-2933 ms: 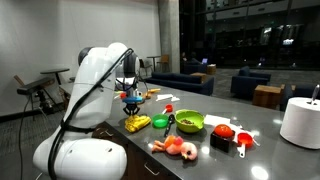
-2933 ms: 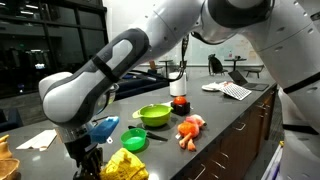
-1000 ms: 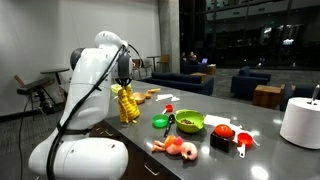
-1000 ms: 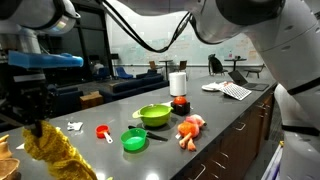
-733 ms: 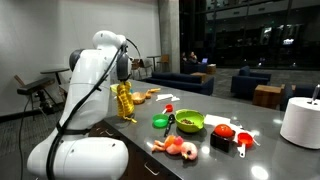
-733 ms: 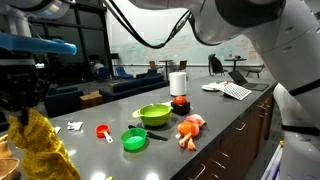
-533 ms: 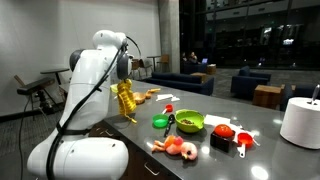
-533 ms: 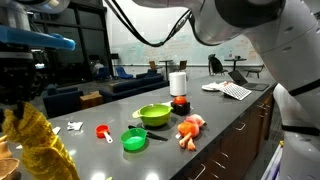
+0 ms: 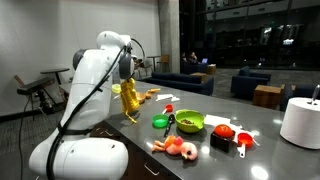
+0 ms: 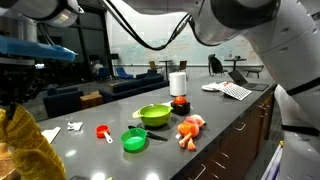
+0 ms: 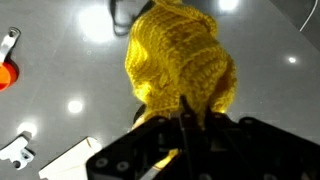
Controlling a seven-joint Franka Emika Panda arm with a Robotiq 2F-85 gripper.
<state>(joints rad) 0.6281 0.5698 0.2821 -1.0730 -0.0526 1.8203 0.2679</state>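
Observation:
Next, my gripper releases the yellow knitted cloth on the dark counter's near edge [image 9: 133, 127], next to the small green cup. The cloth still dangles above the counter.
A yellow knitted cloth [image 11: 180, 60] hangs from my gripper [image 11: 185, 118], which is shut on its top edge. In an exterior view the cloth [image 9: 129, 99] dangles above the dark counter, just off the white arm. In an exterior view the same cloth [image 10: 25, 145] fills the lower left corner under the gripper's dark body [image 10: 22, 75]. Below it on the counter lie a green bowl [image 10: 154, 115], a small green cup [image 10: 134, 141], a red measuring spoon [image 10: 103, 132] and an orange plush toy [image 10: 190, 128].
A paper towel roll [image 9: 300, 121] stands at the counter's far end. Red items [image 9: 232, 135] lie beside the green bowl [image 9: 189, 121]. White paper scraps [image 11: 62, 160] and an orange-red object [image 11: 5, 75] show on the dark counter [image 11: 270, 50] in the wrist view. The robot's white base [image 9: 85, 150] sits close by.
The gripper has lifted the yellow cloth up off the counter. Its grip stayed shut.

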